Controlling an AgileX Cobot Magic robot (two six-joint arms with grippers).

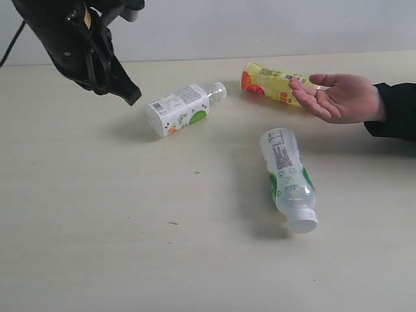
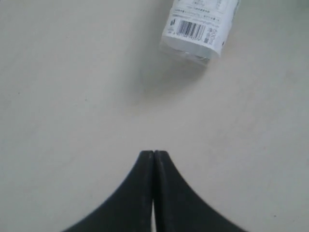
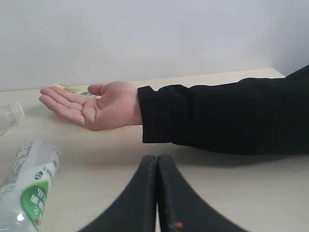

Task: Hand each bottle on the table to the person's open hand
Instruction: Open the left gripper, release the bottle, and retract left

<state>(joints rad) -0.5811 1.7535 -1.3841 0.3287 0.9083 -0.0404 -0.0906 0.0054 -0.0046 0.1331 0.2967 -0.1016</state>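
Next, my right gripper should grab the body [image 1: 285, 160] [image 3: 30, 180] of the green-white labelled bottle, nearer the bottle's bottom than its white cap.
Three bottles lie on the beige table [image 1: 97, 221]. A short white-labelled bottle [image 1: 179, 109] [image 2: 200, 25] lies on its side left of centre. The yellow bottle [image 1: 272, 83] [image 3: 72, 90] lies at the back, partly behind the person's open hand [image 1: 341, 96] [image 3: 94, 107]. A green-white labelled bottle with a white cap [image 1: 288, 177] [image 3: 26, 191] lies near the centre right. My left gripper [image 1: 132, 96] [image 2: 153, 153] hangs shut and empty above the table, left of the short bottle. My right gripper [image 3: 157, 157] is shut and empty, pointing toward the person's sleeve; the exterior view does not show it. The red-labelled clear bottle is out of view.
The person's black sleeve [image 1: 396, 110] [image 3: 222, 118] reaches in from the right edge, palm up over the table. A pale wall [image 1: 260, 26] runs behind the table's far edge.
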